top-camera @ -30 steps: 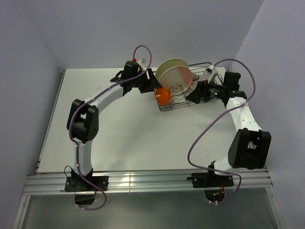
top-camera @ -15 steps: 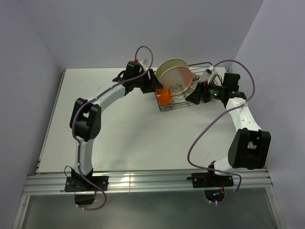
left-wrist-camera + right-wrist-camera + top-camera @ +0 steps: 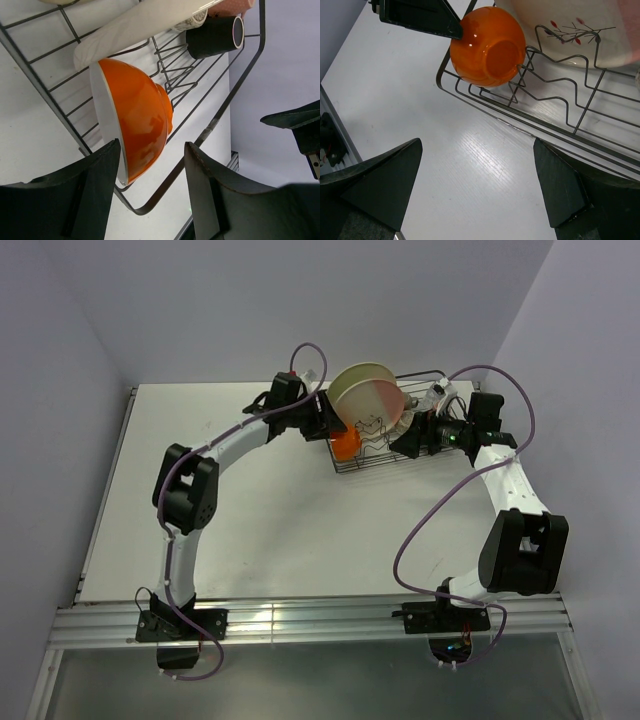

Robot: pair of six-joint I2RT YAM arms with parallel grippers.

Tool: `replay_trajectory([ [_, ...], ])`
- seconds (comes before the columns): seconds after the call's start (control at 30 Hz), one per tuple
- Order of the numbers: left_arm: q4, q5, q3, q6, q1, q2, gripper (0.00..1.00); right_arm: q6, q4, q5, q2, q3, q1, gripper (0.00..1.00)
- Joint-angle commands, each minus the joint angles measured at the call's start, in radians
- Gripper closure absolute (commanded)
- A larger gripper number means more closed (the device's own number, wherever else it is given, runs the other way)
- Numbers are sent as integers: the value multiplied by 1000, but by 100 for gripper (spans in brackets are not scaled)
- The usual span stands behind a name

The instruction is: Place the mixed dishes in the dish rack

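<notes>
The orange bowl is lying on its side in the corner of the dish rack, so my left gripper should pinch its rim [image 3: 123,171] and lift it clear for my right gripper.
The dish rack [image 3: 385,466] is a black wire basket at the back right of the table. An orange bowl [image 3: 345,444] with a white inside lies on its side in the rack's near-left corner [image 3: 220,112]. My left gripper [image 3: 152,145] is open, with the bowl's [image 3: 140,120] lower rim between its fingers. One finger lies against the white inside and the other stands apart from the orange wall. A large cream-and-pink plate [image 3: 366,392] stands upright in the rack, its sprig drawing [image 3: 570,34] showing. My right gripper [image 3: 480,185] hangs open over bare table beside the rack [image 3: 530,125].
A dark cup [image 3: 215,36] lies on its side at the rack's far end, with a pink mug [image 3: 232,6] just past it. Wavy dividers [image 3: 555,100] fill the rack floor. The back wall is close behind the rack. White table spreads left and forward of it.
My left arm has slid right toward the rack and its jaws have narrowed around the bowl's rim. The bowl has barely shifted. The right arm has not moved.
</notes>
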Motion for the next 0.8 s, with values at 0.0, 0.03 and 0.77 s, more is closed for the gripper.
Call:
replay_trajectory([
  [0.0,-3,18,58,-8,-16,15,41,11,34,-5,-29,-9,5,0],
  [0.03,1,19,59,-13,-17,15,41,12,35,-5,-29,-9,7,0],
  [0.77,110,137,9,-106,-23,18,83,17,40,-10,-34,-12,5,0],
])
